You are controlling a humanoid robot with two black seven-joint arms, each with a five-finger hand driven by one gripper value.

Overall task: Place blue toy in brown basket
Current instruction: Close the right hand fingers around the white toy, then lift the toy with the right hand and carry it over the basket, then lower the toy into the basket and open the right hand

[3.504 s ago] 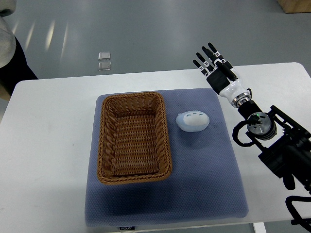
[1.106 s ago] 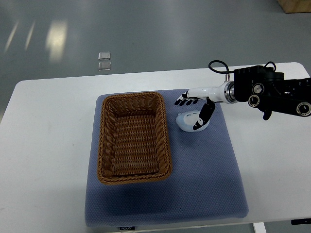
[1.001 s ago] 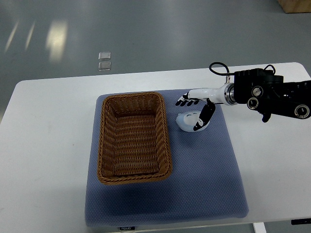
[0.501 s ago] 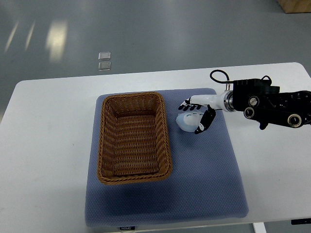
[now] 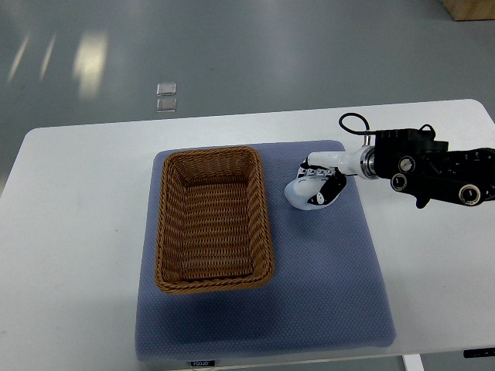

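The robot's right gripper will release the blue toy inside the far half of the brown basket (image 5: 202, 195).
The pale blue toy (image 5: 295, 195) lies on the grey-blue mat (image 5: 325, 278), just right of the brown wicker basket (image 5: 165, 224). My right hand (image 5: 319, 185) reaches in from the right edge, and its fingers are curled over the toy's top and right side. The toy looks slightly tipped under the hand; I cannot tell if it still touches the mat. Nothing is in the basket, whose long side runs away from me. My left arm does not show.
The mat covers the middle of a white table (image 5: 77, 232). Two small clear squares (image 5: 165, 97) lie on the grey floor beyond the table. A cardboard box corner (image 5: 472, 8) shows at the top right.
My right hand swung in from the back right, spread over the toy, and has now curled its fingers shut around it. The toy has shifted slightly.
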